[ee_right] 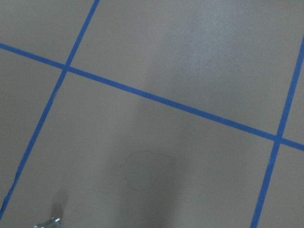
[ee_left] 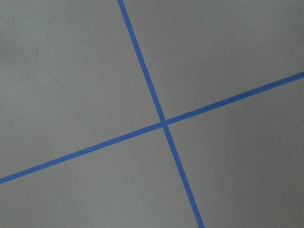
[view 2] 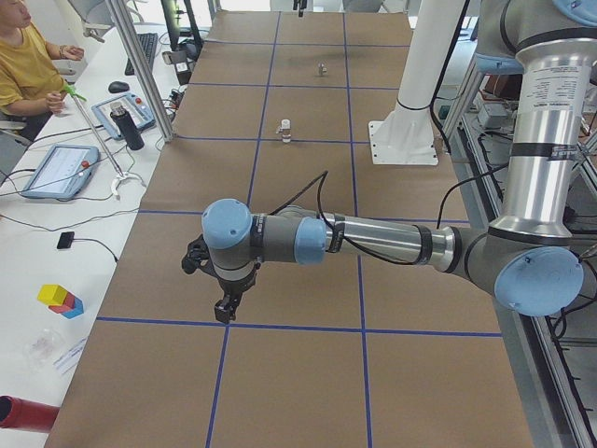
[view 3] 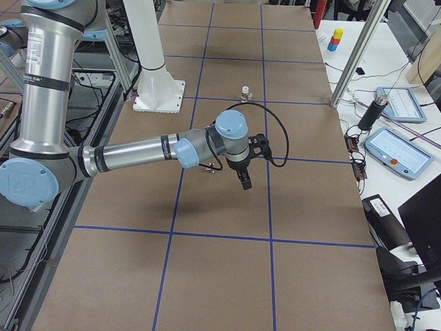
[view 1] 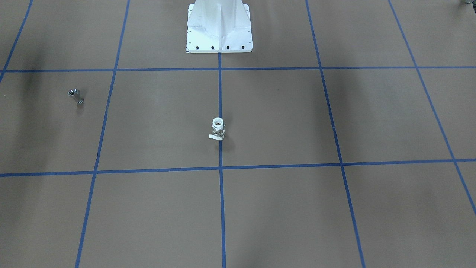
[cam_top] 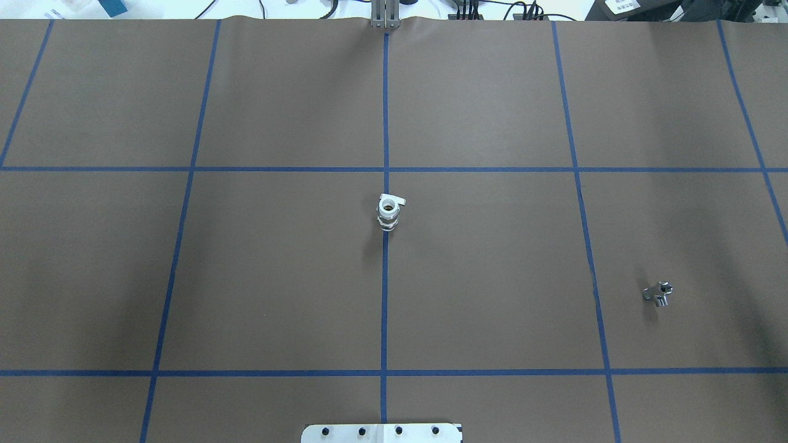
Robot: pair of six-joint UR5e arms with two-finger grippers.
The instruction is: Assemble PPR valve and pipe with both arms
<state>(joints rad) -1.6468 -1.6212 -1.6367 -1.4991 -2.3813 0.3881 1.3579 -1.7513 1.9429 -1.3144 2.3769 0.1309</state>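
Next, I need to move my right gripper to the silver pipe and close it around the pipe's top end point(view 1: 73, 93), leaving the pipe's lower end free.
The PPR valve point(view 1: 218, 128) stands upright on the centre tape line, white collar up and pale tab at its base; it also shows in the overhead view point(cam_top: 389, 212). The pipe point(view 1: 76, 96) is a small silver piece on the robot's right side point(cam_top: 659, 293); a sliver of it shows at the bottom edge of the right wrist view point(ee_right: 47, 223). The left gripper point(view 2: 224, 313) hangs over the table's left end, far from the valve. The right gripper point(view 3: 246, 183) hangs over the right part. I cannot tell whether either is open or shut. Nothing shows held.
The white bolted pedestal point(view 1: 219, 29) stands at the robot's edge of the brown table point(cam_top: 277, 277), which is marked with blue tape lines. A seated operator point(view 2: 28, 65) and side tables with tablets point(view 3: 396, 148) flank the far edge.
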